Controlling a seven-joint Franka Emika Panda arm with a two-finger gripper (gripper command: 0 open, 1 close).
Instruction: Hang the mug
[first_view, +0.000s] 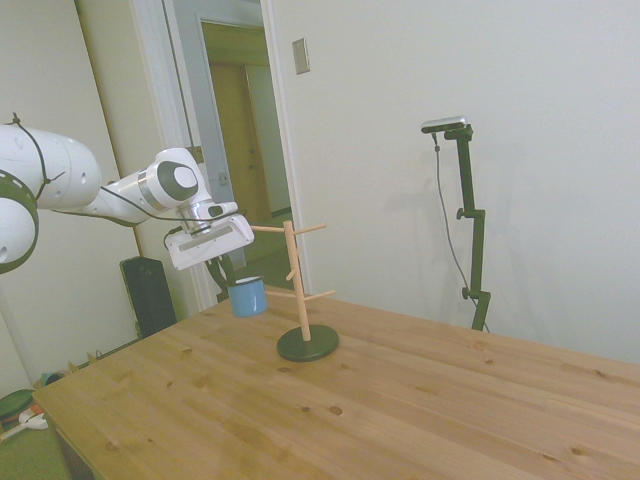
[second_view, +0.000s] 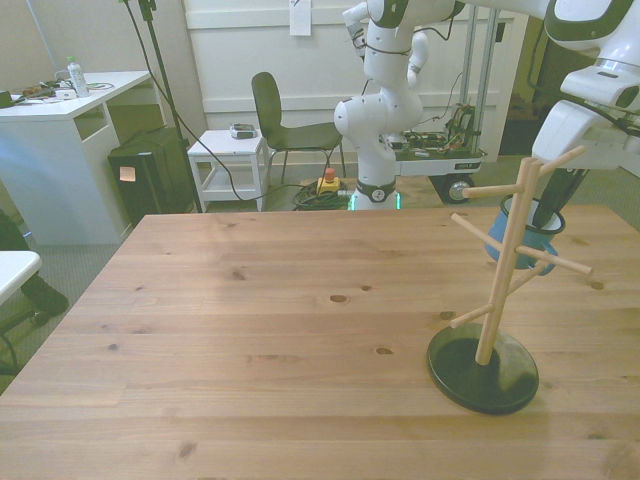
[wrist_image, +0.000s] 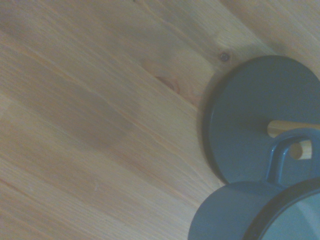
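Note:
The robot will release the light-blue mug with its handle hanging on the lower peg (first_view: 279, 317) (wrist_image: 301, 150) nearest the gripper.
The light-blue mug (first_view: 248, 298) hangs in the air above the table, upright, and my gripper (first_view: 231, 279) is shut on its rim from above. It sits just beside the wooden peg stand (first_view: 298, 290), level with the lower pegs. In the front view the mug (second_view: 515, 238) shows behind the stand's post (second_view: 500, 280) at the front view's right, with the gripper (second_view: 546, 212) reaching into its mouth. The wrist view shows the mug (wrist_image: 235, 212) with its handle (wrist_image: 282, 156) over the stand's dark round base (wrist_image: 260, 115); a peg end (wrist_image: 300, 149) sits by the handle.
The stand's dark base (second_view: 482, 372) rests near the front view's right part of the wooden table (second_view: 250, 340). Behind the table stand a chair (second_view: 275, 115), a small white cart (second_view: 228, 160) and a white desk (second_view: 60, 150).

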